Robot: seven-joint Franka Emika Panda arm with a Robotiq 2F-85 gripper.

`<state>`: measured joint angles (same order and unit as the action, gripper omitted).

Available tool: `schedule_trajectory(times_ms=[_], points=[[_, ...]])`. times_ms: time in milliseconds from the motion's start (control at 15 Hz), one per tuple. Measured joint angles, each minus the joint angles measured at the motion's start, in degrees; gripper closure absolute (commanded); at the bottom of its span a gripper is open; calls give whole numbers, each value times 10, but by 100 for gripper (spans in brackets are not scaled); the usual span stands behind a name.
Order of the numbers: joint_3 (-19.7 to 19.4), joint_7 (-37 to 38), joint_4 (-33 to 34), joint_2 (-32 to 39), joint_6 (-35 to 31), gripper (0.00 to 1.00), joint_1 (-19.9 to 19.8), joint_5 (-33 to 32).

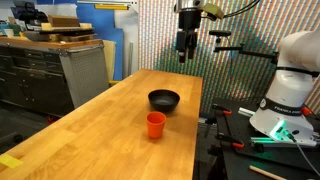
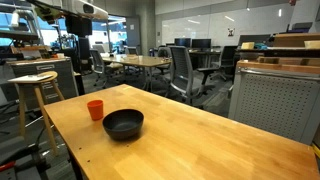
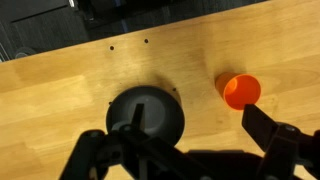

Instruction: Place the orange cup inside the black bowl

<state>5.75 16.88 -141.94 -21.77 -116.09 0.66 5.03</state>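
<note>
Next, my gripper moves to the orange cup's rim (image 1: pixel 157 113) (image 3: pixel 225 94), on the side closest to the black bowl, and closes there.
The orange cup (image 1: pixel 155 124) stands upright on the wooden table (image 1: pixel 110 130), close in front of the black bowl (image 1: pixel 164 100) and apart from it. Both also show in an exterior view, the cup (image 2: pixel 95 109) left of the bowl (image 2: pixel 123 124). In the wrist view the empty bowl (image 3: pixel 145 115) is at the centre and the cup (image 3: pixel 240 90) to its right. My gripper (image 1: pixel 184 58) hangs high above the table's far end, open and empty. Its two fingers frame the lower part of the wrist view (image 3: pixel 175 130).
A grey cabinet (image 1: pixel 85 70) stands beside the table. A white robot base and cables (image 1: pixel 285 100) sit off the table's other side. A wooden stool (image 2: pixel 35 90) and office tables and chairs (image 2: pixel 150 65) stand beyond the table.
</note>
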Motion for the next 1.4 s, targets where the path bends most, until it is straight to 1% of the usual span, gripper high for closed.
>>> schedule_trajectory(times_ms=[533, 667, 867, 1133, 1400], points=[[0, 0, 3, 1, 0, 0, 0, 0], [3, 0, 2, 14, 0, 0, 4, 0], [21, 1, 4, 69, -22, 0, 20, 0], [44, 5, 16, 165, -75, 0, 49, 0], [49, 14, 43, 251, -140, 0, 70, -2]])
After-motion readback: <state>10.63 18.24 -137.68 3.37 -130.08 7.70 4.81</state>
